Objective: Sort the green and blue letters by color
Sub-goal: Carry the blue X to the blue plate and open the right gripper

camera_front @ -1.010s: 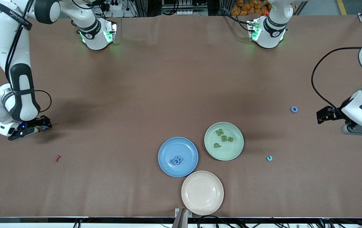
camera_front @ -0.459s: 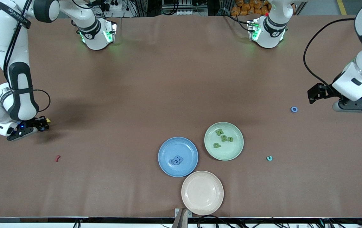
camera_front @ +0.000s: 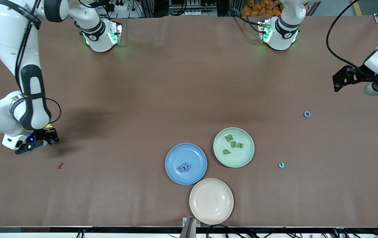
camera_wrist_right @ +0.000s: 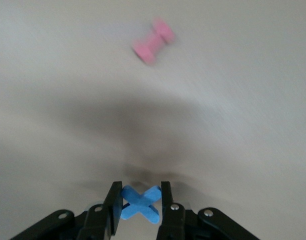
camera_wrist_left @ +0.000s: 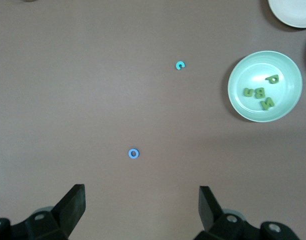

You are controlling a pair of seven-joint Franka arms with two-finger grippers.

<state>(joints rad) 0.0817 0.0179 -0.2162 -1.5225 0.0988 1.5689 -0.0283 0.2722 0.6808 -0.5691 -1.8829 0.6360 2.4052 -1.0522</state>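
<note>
I need to let go of the blue X letter, still held low over the table, with my right gripper on the blue plate (camera_front: 175, 158), between its blue letters and the plate's rim.
My right gripper (camera_front: 49, 138) (camera_wrist_right: 139, 198) is shut on a blue X letter (camera_wrist_right: 140, 202), low over the table at the right arm's end. A blue O letter (camera_front: 307, 114) (camera_wrist_left: 134, 153) lies on the bare table toward the left arm's end. A teal C letter (camera_front: 281, 165) (camera_wrist_left: 180, 65) lies nearer the front camera, beside the green plate (camera_front: 240, 159) (camera_wrist_left: 285, 67). That plate holds several green letters (camera_front: 233, 144) (camera_wrist_left: 260, 93). The blue plate (camera_front: 190, 151) holds blue letters (camera_front: 184, 167). My left gripper (camera_front: 341, 81) (camera_wrist_left: 141, 200) hangs open and empty over the table near the O.
An empty cream plate (camera_front: 211, 201) (camera_wrist_left: 293, 12) sits closest to the front camera, touching the blue plate. A red squiggly letter (camera_front: 60, 165) lies near my right gripper. A bit of yellow letter (camera_front: 48, 126) shows beside the right arm's wrist. A pink-red piece (camera_wrist_right: 153, 41) is blurred.
My right gripper shut on the blue X and shifted slightly toward the front camera. The left arm drew back from the blue O toward its base, still open.
</note>
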